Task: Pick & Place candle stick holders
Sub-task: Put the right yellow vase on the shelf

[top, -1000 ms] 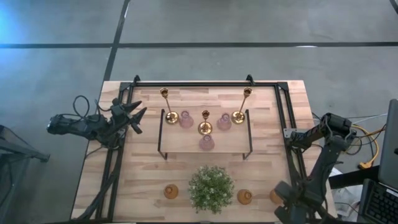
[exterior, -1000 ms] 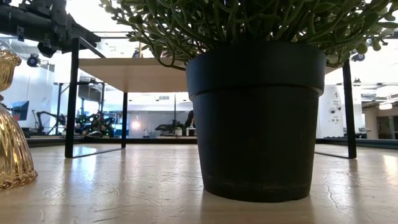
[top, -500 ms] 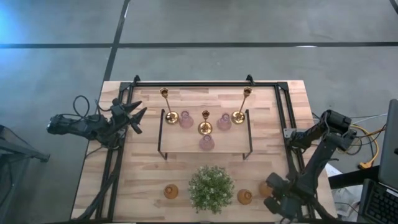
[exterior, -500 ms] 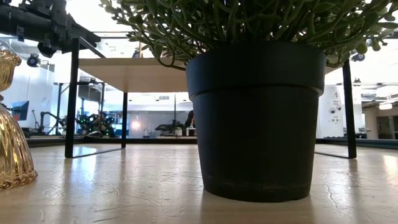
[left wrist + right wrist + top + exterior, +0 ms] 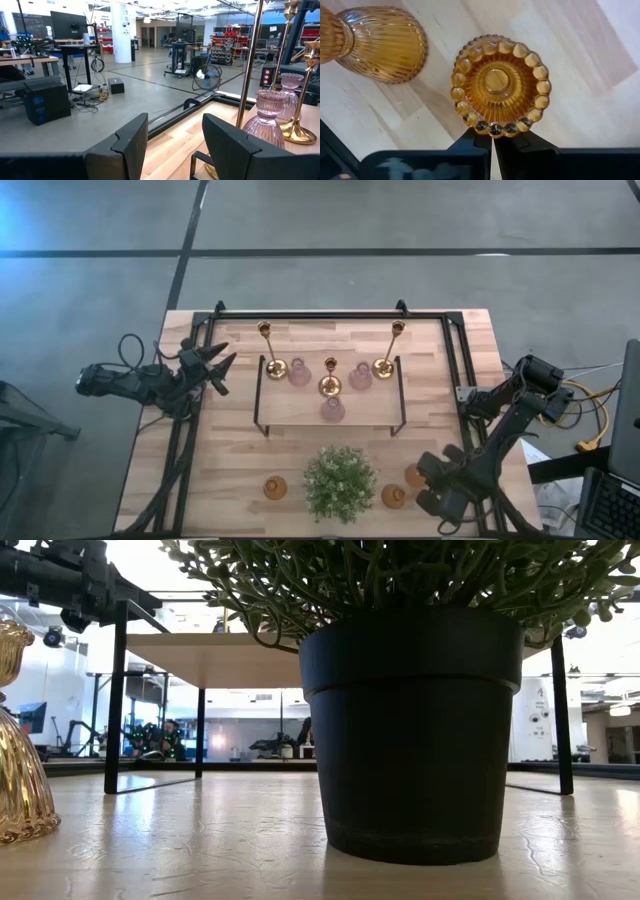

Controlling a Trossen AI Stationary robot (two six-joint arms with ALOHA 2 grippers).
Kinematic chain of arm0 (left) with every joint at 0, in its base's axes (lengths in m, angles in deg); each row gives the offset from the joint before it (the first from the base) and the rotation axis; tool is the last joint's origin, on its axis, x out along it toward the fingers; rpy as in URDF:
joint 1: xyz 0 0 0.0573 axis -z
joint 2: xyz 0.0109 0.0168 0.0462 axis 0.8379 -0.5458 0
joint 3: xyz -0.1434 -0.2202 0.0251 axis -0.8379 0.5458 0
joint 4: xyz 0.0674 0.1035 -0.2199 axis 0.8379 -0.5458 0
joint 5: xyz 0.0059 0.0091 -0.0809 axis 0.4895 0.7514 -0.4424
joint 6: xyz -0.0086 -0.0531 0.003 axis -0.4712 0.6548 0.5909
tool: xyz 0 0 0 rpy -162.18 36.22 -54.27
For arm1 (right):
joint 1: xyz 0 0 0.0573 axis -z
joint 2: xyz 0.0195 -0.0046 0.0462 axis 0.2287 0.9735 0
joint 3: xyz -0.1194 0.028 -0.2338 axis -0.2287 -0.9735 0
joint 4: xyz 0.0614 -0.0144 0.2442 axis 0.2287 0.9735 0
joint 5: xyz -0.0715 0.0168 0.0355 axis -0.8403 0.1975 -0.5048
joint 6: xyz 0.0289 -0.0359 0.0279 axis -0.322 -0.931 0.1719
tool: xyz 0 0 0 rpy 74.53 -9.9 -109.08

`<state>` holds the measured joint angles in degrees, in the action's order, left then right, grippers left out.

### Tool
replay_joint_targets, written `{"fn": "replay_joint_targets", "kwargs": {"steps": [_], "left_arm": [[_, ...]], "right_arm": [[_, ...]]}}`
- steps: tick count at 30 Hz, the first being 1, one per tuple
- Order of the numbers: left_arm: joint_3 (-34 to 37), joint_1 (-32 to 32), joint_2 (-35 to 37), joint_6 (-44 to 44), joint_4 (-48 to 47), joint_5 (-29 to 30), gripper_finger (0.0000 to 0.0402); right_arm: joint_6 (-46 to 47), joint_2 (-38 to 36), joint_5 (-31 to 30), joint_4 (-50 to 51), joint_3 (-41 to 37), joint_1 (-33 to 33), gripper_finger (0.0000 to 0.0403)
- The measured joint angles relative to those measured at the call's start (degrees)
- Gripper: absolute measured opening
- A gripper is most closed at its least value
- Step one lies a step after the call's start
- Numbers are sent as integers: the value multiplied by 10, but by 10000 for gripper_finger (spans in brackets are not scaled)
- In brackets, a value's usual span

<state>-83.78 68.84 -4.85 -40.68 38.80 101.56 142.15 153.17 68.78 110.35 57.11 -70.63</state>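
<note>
My right gripper is shut under one edge of the amber holder's beaded rim with nothing between its fingers, so I need to back away, open it and then close it around the holder (image 5: pixel 496 82).
Three brass sticks (image 5: pixel 329 383) and three pink glass holders (image 5: pixel 332 409) stand on a low wooden shelf (image 5: pixel 290 418) at the table's middle. Amber glass holders stand on the table left (image 5: pixel 275 487) and right (image 5: pixel 393 496) of the plant. My right gripper (image 5: pixel 424 478) is shut and empty beside a third amber holder (image 5: pixel 414 475), near the front right. In the right wrist view I look down into this holder (image 5: pixel 499 84), with the neighbouring amber holder (image 5: pixel 380 45) beside it. My left gripper (image 5: pixel 224 370) is open and empty at the table's left edge, facing the shelf. My right gripper has nothing between its two fingertips, which are shut under the third amber holder's beaded top rim (image 5: pixel 495 130), at one spot on the rim's edge. The fingers come from above, pointing down. The holder stays upright beside them; whether its base is off the table I cannot tell.
A bushy green plant (image 5: pixel 340 483) in a black pot (image 5: pixel 410 730) stands at the front middle, between the amber holders. The shelf's black legs (image 5: pixel 116 700) and a black frame (image 5: pixel 455 370) run around the table's sides and back. Bare wood lies right of the third amber holder.
My right gripper has moved toward the table's left and far edges, and the amber holder has moved along with it from the front right corner to a spot beside the other amber holder near the plant. The holder has stayed upright.
</note>
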Motion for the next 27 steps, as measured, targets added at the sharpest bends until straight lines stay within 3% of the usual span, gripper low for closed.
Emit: {"fn": "replay_joint_targets", "kwargs": {"steps": [10, 18, 27], "left_arm": [[0, 0, 0, -13, 0, 0, 193], [0, 0, 0, -14, 0, 0, 193], [0, 0, 0, -11, 1, 4, 193]], "right_arm": [[-47, -26, -25, 78, -1, -26, 22], [11, -96, -168, 77, -53, -128, 94], [18, -114, -191, -20, -161, -184, 188]]}}
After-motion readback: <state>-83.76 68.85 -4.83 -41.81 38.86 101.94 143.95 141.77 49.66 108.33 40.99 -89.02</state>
